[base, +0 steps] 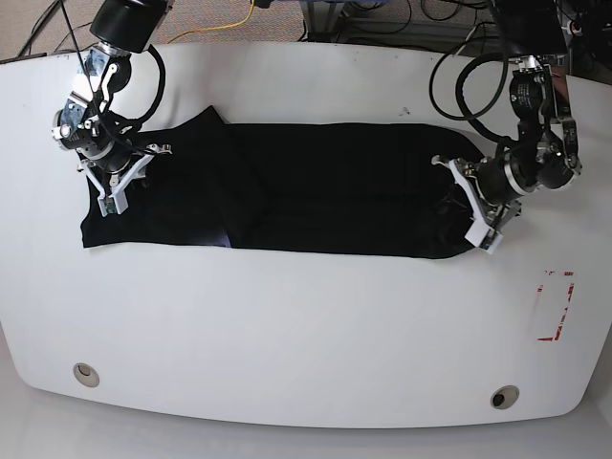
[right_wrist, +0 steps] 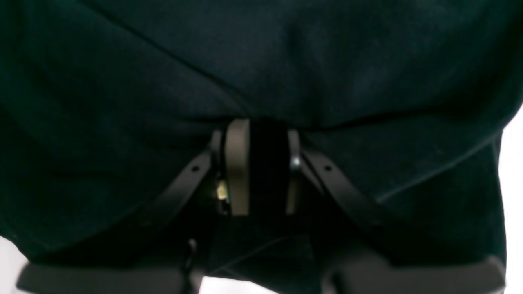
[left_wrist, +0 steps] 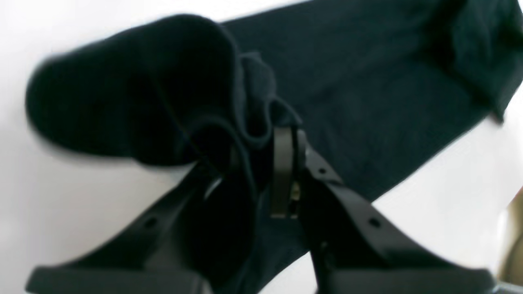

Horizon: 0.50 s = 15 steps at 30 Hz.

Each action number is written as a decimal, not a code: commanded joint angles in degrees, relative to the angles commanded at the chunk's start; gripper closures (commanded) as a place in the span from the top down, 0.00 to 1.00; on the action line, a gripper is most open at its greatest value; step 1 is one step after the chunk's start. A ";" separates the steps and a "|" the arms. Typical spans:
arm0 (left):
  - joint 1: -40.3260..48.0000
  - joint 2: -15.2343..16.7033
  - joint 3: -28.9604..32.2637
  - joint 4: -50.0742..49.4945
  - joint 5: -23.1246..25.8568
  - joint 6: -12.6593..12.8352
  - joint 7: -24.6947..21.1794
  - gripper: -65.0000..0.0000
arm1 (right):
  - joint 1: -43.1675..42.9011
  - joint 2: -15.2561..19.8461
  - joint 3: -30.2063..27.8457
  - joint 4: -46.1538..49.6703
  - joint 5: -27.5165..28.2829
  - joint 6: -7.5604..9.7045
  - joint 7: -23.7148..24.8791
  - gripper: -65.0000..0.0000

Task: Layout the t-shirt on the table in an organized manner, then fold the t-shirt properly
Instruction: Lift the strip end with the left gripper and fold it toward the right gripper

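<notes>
Next, I let go of the t-shirt's bunched end, now raised off the table, with my left gripper, folded over onto the middle of the t-shirt's black band (base: 311,208) (left_wrist: 387,117).
The black t-shirt (base: 325,186) lies stretched in a long band across the white table (base: 306,325). My left gripper (base: 470,206) is at the band's right end in the base view. In the left wrist view that gripper (left_wrist: 292,136) is shut on a bunched fold of the t-shirt (left_wrist: 367,81), which is raised off the table (left_wrist: 61,212). My right gripper (base: 107,186) is at the band's left end. In the right wrist view it (right_wrist: 264,126) is shut on the t-shirt's cloth, in from the edges (right_wrist: 261,61), and the cloth fills nearly the whole frame.
A red tape rectangle (base: 557,306) marks the table's right side. Two round grey grommet holes (base: 86,373) (base: 504,396) sit near the front edge. Cables (base: 382,19) lie beyond the far edge, and a small dark scuff (base: 405,111) is near it.
</notes>
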 joint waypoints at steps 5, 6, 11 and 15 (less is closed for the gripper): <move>-0.44 4.13 6.51 1.41 4.04 0.18 0.00 0.09 | 0.00 0.00 0.00 0.00 0.00 0.00 0.00 0.18; -0.62 5.19 7.82 1.41 4.84 0.18 0.00 0.09 | 0.00 0.00 0.00 0.00 0.00 0.00 0.00 0.18; -2.55 10.64 11.52 1.32 8.70 0.26 0.00 0.09 | 0.00 0.00 0.00 0.00 0.00 0.00 0.00 0.18; -3.43 14.24 13.45 1.14 12.48 0.26 0.00 0.09 | 0.00 0.00 0.00 0.00 0.00 0.00 0.00 0.18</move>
